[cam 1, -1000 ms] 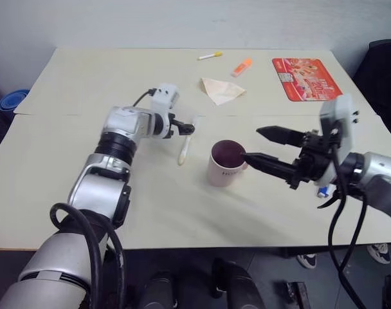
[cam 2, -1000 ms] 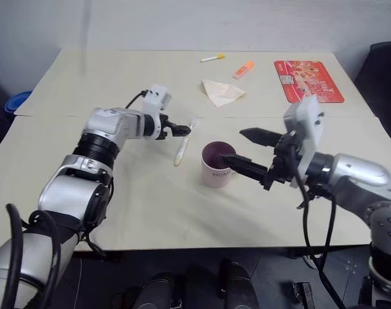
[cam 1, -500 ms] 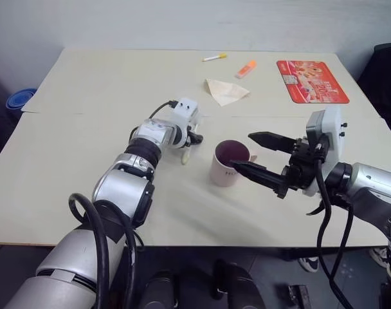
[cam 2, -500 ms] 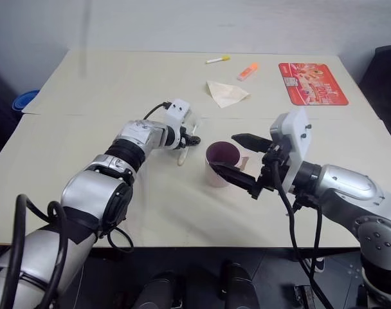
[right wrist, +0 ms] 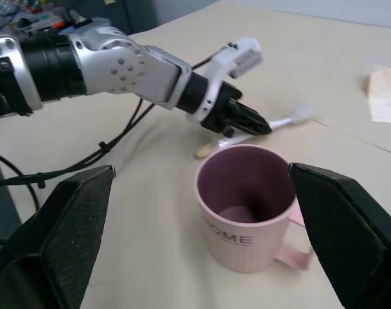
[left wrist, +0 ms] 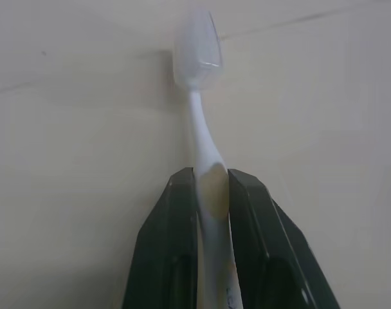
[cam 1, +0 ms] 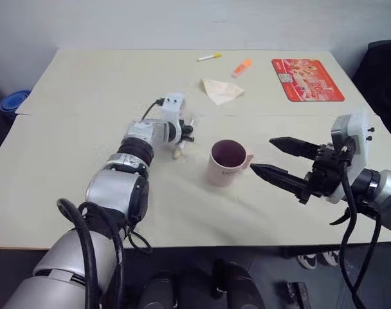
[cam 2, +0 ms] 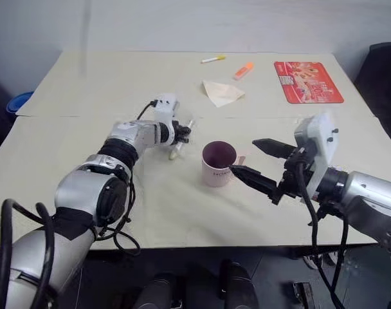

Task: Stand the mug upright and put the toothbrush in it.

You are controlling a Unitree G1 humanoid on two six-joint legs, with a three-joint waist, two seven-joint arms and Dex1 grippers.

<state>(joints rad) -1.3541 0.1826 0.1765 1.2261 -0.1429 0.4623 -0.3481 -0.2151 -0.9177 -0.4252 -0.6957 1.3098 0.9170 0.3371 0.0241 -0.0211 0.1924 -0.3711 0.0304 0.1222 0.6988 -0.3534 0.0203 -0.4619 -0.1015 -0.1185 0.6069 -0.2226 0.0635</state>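
My left gripper will release the toothbrush, with its bristle head up, in the dark inside of the pale pink mug (cam 1: 228,161).
The pale pink mug (cam 1: 227,163) stands upright at the table's middle, its handle turned toward my right arm; its dark inside (right wrist: 245,192) holds nothing. Just left of it and a bit farther back lies the slim white toothbrush (left wrist: 197,96), its yellow end (cam 1: 179,153) on the table and its bristle head (right wrist: 302,114) pointing away. My left gripper (cam 1: 188,134) is shut on the toothbrush's handle, both fingers (left wrist: 176,219) pressed to its sides. My right gripper (cam 1: 261,154) hovers open to the right of the mug, not touching it.
At the back of the table lie a crumpled napkin (cam 1: 221,90), an orange highlighter (cam 1: 242,66), a white pen with a yellow cap (cam 1: 209,56) and a red packet (cam 1: 307,71). A seam (cam 1: 73,115) runs across the table. A blue object (cam 1: 12,101) sits beyond the left edge.
My left gripper has shut on the toothbrush's handle. My right gripper has drawn back to the right, away from the mug, staying open.
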